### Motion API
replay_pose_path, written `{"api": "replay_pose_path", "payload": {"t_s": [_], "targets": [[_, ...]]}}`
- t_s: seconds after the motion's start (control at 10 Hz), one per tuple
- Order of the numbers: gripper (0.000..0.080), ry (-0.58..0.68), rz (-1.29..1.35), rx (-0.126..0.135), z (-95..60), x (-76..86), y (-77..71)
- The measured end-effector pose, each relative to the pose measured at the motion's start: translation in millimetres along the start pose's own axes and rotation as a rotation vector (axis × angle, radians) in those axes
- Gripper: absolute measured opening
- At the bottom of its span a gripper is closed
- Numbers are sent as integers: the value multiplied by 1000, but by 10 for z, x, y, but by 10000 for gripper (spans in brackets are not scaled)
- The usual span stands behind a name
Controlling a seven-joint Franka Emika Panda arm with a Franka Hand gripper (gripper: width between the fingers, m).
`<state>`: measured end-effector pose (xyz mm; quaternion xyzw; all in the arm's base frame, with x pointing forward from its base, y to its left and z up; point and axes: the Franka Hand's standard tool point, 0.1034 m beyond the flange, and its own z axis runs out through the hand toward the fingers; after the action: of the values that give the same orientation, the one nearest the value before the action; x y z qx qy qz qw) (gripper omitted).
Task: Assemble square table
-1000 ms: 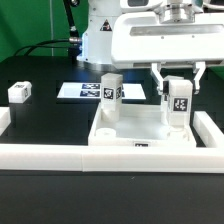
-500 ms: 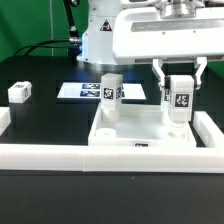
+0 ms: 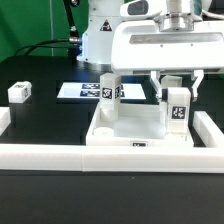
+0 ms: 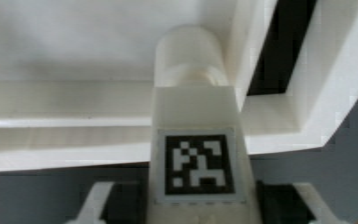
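Note:
Next, my gripper will let go of the tagged leg upright at the corner [image 3: 198, 137] of the tabletop, once the tabletop has been pushed over to the border at the side.
The white square tabletop [image 3: 138, 131] lies tray-like on the black table with its rim up. One white tagged leg [image 3: 108, 96] stands upright in its far corner on the exterior view's left. My gripper [image 3: 177, 90] is shut on a second tagged leg [image 3: 177, 112] and holds it upright, its lower end at the tabletop's near corner on the exterior view's right. In the wrist view this leg [image 4: 197, 120] runs from between my fingers [image 4: 108, 203] down to the tabletop's corner [image 4: 87, 120]. A third leg block [image 3: 19, 92] lies loose at the exterior view's left.
The marker board [image 3: 80, 91] lies flat behind the tabletop. A low white border wall [image 3: 60, 157] runs along the front and up the exterior view's right side [image 3: 213, 130]. The robot's base stands at the back.
My gripper has come down with the leg in it, so the leg's lower end now sits lower in the tabletop's corner. The other parts have not moved.

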<state>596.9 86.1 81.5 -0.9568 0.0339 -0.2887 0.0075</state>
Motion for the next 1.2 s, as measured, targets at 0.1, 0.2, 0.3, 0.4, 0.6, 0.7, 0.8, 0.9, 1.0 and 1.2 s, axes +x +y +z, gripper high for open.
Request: {"api": "replay_pose_path", "payload": {"t_s": [0.1, 0.2, 0.3, 0.4, 0.6, 0.7, 0.8, 0.9, 1.0, 1.2], "targets": [[293, 6, -1, 0, 13, 19, -10], [293, 15, -1, 1, 33, 47, -32], [293, 23, -4, 7, 59, 80, -100], [293, 26, -7, 14, 76, 109, -170], [293, 24, -10, 15, 79, 117, -175], [293, 24, -10, 15, 79, 118, -175], [293, 24, -10, 15, 79, 119, -174], [293, 23, -10, 15, 79, 119, -175], [293, 20, -2, 16, 78, 115, -189], [293, -31, 110, 10, 82, 101, -320]]}}
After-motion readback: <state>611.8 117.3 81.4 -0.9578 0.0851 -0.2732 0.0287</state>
